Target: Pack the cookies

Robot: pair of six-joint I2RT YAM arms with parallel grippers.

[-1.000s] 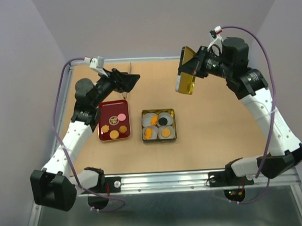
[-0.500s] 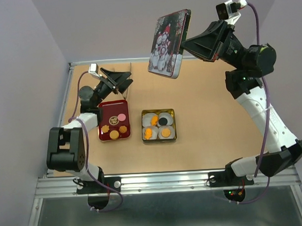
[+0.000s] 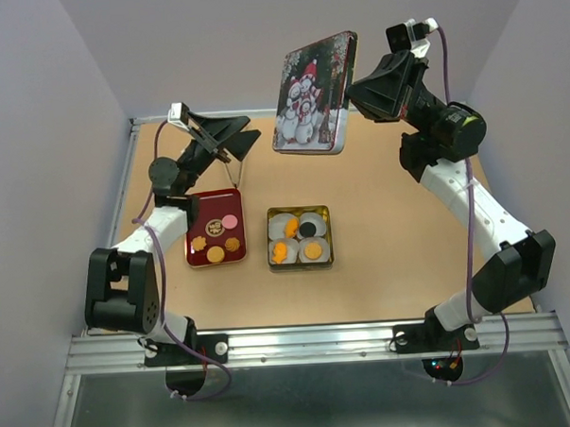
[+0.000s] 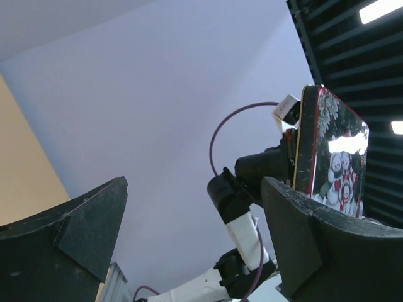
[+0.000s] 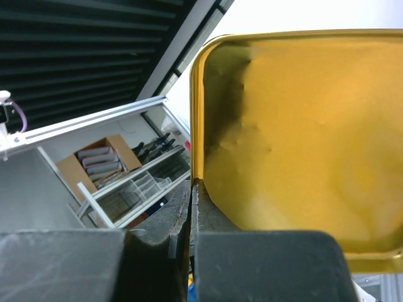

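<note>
My left gripper will next close on the snowman tin lid's free edge [image 3: 280, 113] [image 4: 306, 151], opposite my right gripper, so that both of them can carry the lid.
Cookies lie on a red tray [image 3: 193, 234]: a pink one [image 3: 229, 221], a dark patterned one [image 3: 213, 227] and several orange ones [image 3: 216, 254]. More cookies sit in white paper cups in the open gold tin [image 3: 300, 261]: orange ones [image 3: 312, 251] and a dark one [image 3: 307, 229]. My right gripper [image 3: 352, 89] is shut on the rim of the snowman tin lid [image 3: 313, 94], held high over the table's far side; its gold inside fills the right wrist view [image 5: 302, 126]. My left gripper [image 3: 247, 144] is open, empty and raised behind the tray, pointing towards the lid [image 4: 330, 157].
The tray and the tin stand side by side mid-table, the tray on the left. A metal frame [image 3: 309, 340] runs along the near edge. Purple walls close in the left and back. My right arm [image 3: 474, 205] arches over the right side.
My right gripper has lifted the lid high and turned its snowman face towards the camera. My left arm has folded back and raised its open gripper, pointing it to the right, towards the lid.
</note>
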